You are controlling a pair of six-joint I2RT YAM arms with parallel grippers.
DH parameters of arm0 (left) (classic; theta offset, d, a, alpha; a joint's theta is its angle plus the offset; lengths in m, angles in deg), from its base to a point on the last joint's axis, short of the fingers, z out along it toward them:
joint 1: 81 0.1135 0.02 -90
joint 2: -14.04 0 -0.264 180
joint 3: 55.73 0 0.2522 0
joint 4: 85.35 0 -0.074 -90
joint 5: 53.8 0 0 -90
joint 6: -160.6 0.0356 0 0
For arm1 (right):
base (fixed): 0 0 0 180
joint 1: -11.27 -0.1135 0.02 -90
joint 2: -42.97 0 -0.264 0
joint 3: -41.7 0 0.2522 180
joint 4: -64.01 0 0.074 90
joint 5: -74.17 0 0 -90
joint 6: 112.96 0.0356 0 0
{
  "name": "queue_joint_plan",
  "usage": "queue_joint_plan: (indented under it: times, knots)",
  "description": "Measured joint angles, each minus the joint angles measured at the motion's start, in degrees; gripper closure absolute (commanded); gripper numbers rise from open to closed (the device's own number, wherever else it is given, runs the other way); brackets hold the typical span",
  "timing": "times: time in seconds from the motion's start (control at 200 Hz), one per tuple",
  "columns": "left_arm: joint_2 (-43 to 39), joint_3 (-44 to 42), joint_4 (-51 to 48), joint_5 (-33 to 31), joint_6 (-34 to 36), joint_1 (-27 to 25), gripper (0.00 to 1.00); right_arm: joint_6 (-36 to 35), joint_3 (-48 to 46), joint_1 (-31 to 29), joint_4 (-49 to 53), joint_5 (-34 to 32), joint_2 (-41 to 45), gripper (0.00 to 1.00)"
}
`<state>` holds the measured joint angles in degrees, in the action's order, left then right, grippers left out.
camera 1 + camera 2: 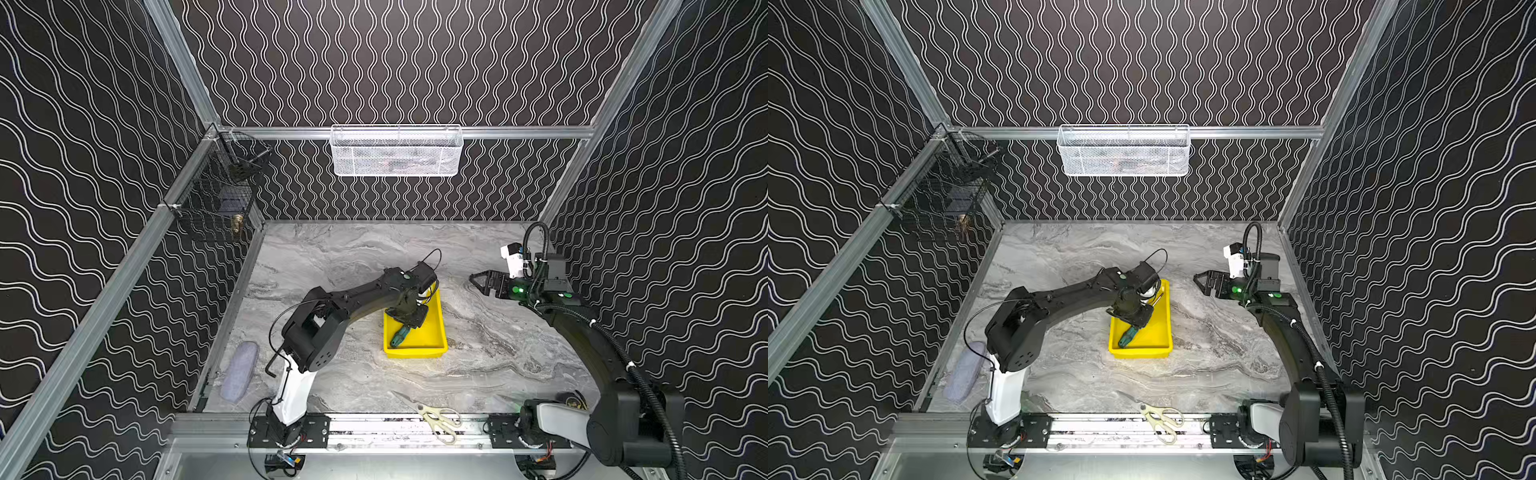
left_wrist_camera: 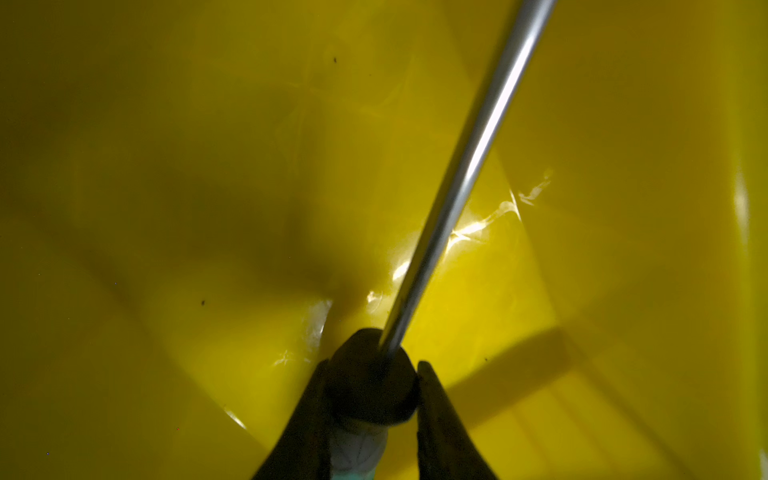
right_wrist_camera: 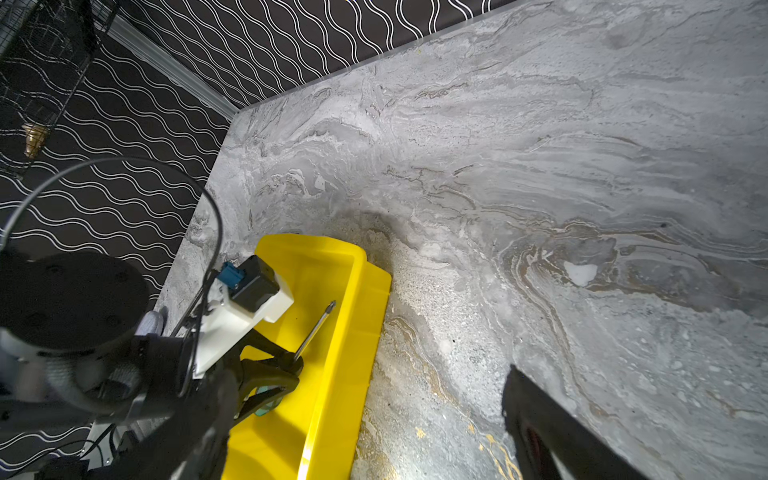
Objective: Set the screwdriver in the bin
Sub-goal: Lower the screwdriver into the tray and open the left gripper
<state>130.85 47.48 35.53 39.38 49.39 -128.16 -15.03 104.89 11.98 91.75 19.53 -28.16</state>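
Note:
I will use my left gripper to let go of the screwdriver on the yellow bin's bottom, beside the bin's side [image 1: 406, 320] [image 2: 332, 294] that faces the grey pouch.
The yellow bin [image 1: 415, 353] [image 1: 1140, 353] stands mid-table. My left gripper [image 1: 408, 319] [image 2: 372, 368] reaches down inside it, shut on the screwdriver [image 1: 400, 336] [image 1: 1128, 336] at the black collar where handle meets shaft. The green handle points toward the bin's near left corner. In the right wrist view the thin shaft [image 3: 316, 330] slants toward the far right wall [image 3: 345, 353]. Yellow floor [image 2: 166, 208] fills the left wrist view. My right gripper [image 1: 478, 284] [image 1: 1202, 282] hangs open and empty over bare table, right of the bin; both of its fingers [image 3: 536, 407] show in the right wrist view.
Cream-handled scissors [image 1: 436, 415] lie at the front edge between the arm bases. A grey pouch [image 1: 240, 370] lies by the left wall. A white mesh basket [image 1: 397, 151] hangs on the back rail and a black wire basket [image 1: 220, 195] on the left rail.

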Motion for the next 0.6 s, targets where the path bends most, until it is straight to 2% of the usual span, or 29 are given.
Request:
queue_joint_plan:
  times: [0.601]
  knots:
    - [0.7, -3.2, 4.5, 0.9, -1.3, 2.4, 0.71, 0.0, 0.0, 0.0, 0.0, -0.2, -0.5, 0.0]
